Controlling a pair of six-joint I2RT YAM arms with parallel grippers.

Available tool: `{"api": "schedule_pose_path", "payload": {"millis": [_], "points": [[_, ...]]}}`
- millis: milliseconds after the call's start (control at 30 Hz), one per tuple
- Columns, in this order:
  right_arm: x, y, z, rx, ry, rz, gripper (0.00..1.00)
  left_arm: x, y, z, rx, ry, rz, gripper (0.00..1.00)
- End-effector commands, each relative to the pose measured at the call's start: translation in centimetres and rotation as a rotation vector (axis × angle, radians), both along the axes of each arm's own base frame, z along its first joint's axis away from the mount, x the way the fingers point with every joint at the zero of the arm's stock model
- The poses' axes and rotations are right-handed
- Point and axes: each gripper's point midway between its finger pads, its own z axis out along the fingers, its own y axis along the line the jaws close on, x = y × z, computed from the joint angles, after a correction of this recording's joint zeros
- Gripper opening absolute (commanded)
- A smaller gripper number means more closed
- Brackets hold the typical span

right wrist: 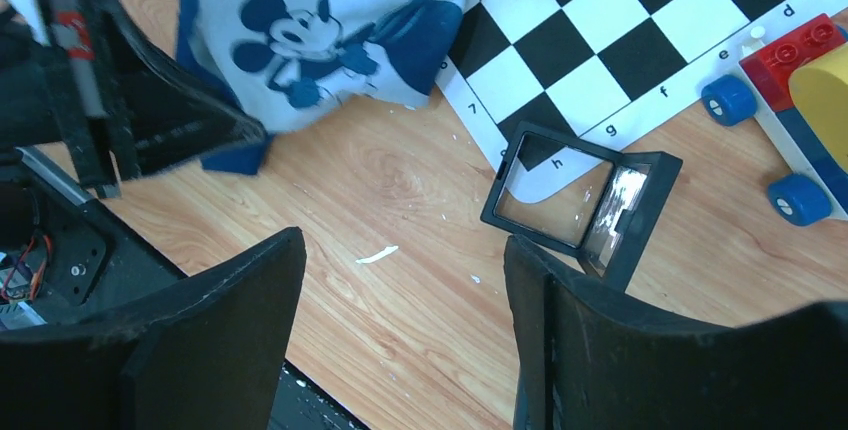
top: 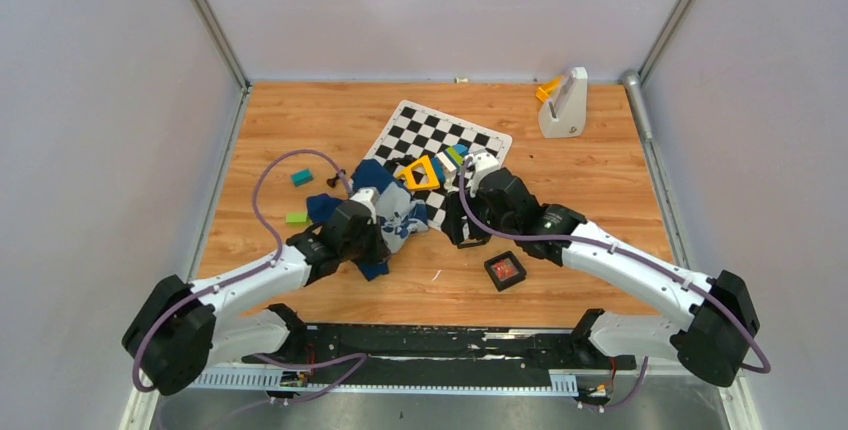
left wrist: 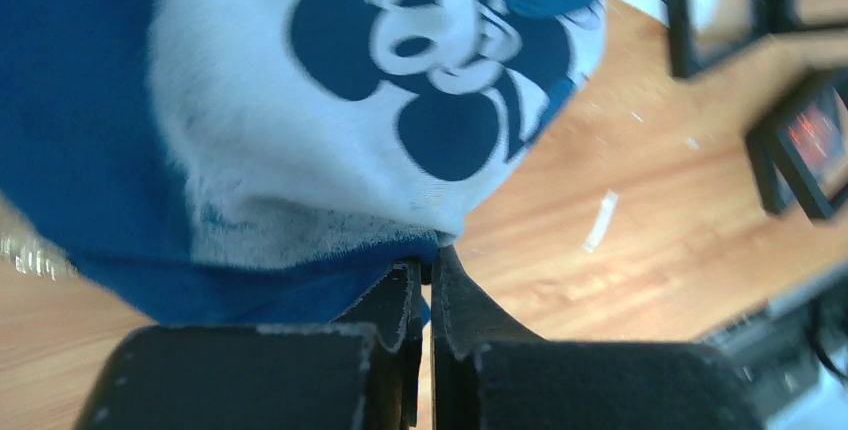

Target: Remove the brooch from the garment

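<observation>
The left gripper is closed on the blue hem, away from the brooch, so the right gripper needs to hold the garment while the left gripper takes the brooch (left wrist: 36, 252).
The garment (top: 400, 212) is a navy shirt with a grey-white cartoon mouse patch, lying left of centre. My left gripper (top: 375, 240) is shut on its blue hem, and the cloth bunches over the fingertips in the left wrist view (left wrist: 430, 260). The patch fills that view (left wrist: 250, 100) and shows in the right wrist view (right wrist: 300, 40). No brooch shows on the shirt. A small black box (top: 505, 270) holds something orange-red (left wrist: 815, 135), too blurred to tell its shape. My right gripper (top: 465, 212) is open and empty over bare wood (right wrist: 405, 240).
A black clear-windowed frame (right wrist: 560, 200) lies by the corner of the checkered mat (top: 440, 135). Yellow and coloured blocks (top: 422, 172) sit on the mat, and a toy car (right wrist: 800, 80) sits on the wood beside it. Teal (top: 302, 177) and green (top: 296, 217) blocks lie left, and a white stand (top: 565, 105) is at the back right.
</observation>
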Motion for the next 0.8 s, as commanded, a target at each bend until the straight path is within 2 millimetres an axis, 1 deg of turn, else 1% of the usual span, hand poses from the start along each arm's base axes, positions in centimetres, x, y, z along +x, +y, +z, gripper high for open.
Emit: {"api": "schedule_pose_path", "payload": {"millis": [0, 33, 67, 100, 133, 167, 200, 233, 267, 300, 333, 367, 400, 433, 467, 500, 533, 567, 600, 633, 733, 767], "points": [[0.8, 1.6, 4.0, 0.141, -0.143, 0.043, 0.73, -3.7, -8.7, 4.3, -0.266, 0.045, -0.345, 0.00], [0.9, 1.8, 4.2, 0.148, -0.148, 0.045, 0.73, -3.9, -9.8, 5.3, -0.276, 0.037, -0.384, 0.00], [0.9, 1.9, 4.3, 0.154, -0.147, 0.046, 0.73, -5.0, -10.7, 5.6, -0.269, 0.035, -0.440, 0.00], [0.9, 2.0, 4.4, 0.159, -0.148, 0.047, 0.73, -5.2, -11.7, 6.7, -0.285, 0.025, -0.479, 0.01], [1.0, 2.0, 4.5, 0.164, -0.150, 0.046, 0.73, -5.3, -12.0, 7.0, -0.285, 0.016, -0.501, 0.16], [1.0, 2.1, 4.5, 0.169, -0.150, 0.044, 0.73, -5.2, -12.3, 7.9, -0.295, -0.006, -0.516, 0.29], [0.9, 2.1, 4.5, 0.175, -0.149, 0.045, 0.73, -5.0, -12.1, 8.2, -0.287, -0.024, -0.516, 0.58], [0.8, 2.3, 4.3, 0.180, -0.145, 0.051, 0.73, -4.1, -11.6, 9.0, -0.271, -0.076, -0.469, 0.72], [0.6, 2.4, 4.1, 0.187, -0.139, 0.060, 0.73, -3.7, -10.8, 9.1, -0.246, -0.096, -0.437, 0.89], [0.2, 2.7, 3.8, 0.200, -0.124, 0.085, 0.73, -2.6, -9.8, 10.5, -0.234, -0.163, -0.378, 0.94], [-0.2, 3.0, 3.5, 0.209, -0.110, 0.100, 0.72, -2.3, -8.7, 11.5, -0.221, -0.188, -0.342, 0.98], [-0.5, 3.2, 3.1, 0.214, -0.093, 0.114, 0.71, -1.1, -7.4, 11.7, -0.195, -0.210, -0.273, 0.99], [-0.9, 3.4, 2.6, 0.220, -0.078, 0.136, 0.70, -1.0, -6.2, 12.1, -0.182, -0.207, -0.242, 0.98], [-2.1, 4.0, 1.7, 0.238, -0.046, 0.195, 0.67, 0.1, -3.5, 12.1, -0.159, -0.198, -0.152, 0.91], [-2.8, 4.3, 1.5, 0.248, -0.037, 0.224, 0.66, -0.2, -2.9, 11.9, -0.155, -0.194, -0.145, 0.84], [-3.5, 4.7, 1.3, 0.259, -0.031, 0.263, 0.64, -0.5, -2.7, 11.8, -0.161, -0.188, -0.149, 0.82], [-4.4, 5.1, 1.1, 0.266, -0.024, 0.302, 0.64, -1.2, -2.6, 11.4, -0.175, -0.174, -0.164, 0.76], [-5.1, 5.5, 0.8, 0.266, -0.020, 0.336, 0.64, -1.5, -2.6, 11.1, -0.184, -0.165, -0.169, 0.75], [-5.8, 5.9, 0.4, 0.258, -0.015, 0.366, 0.64, -2.3, -2.4, 10.3, -0.198, -0.137, -0.171, 0.73], [-6.4, 6.3, 0.0, 0.244, -0.013, 0.396, 0.64, -2.6, -2.3, 9.9, -0.203, -0.123, -0.167, 0.73], [-7.5, 7.4, -1.5, 0.185, -0.022, 0.449, 0.64, -3.9, -1.6, 7.9, -0.216, -0.062, -0.131, 0.69], [-7.6, 7.7, -1.9, 0.166, -0.025, 0.454, 0.64, -4.1, -1.5, 7.6, -0.224, -0.054, -0.123, 0.67]]}}
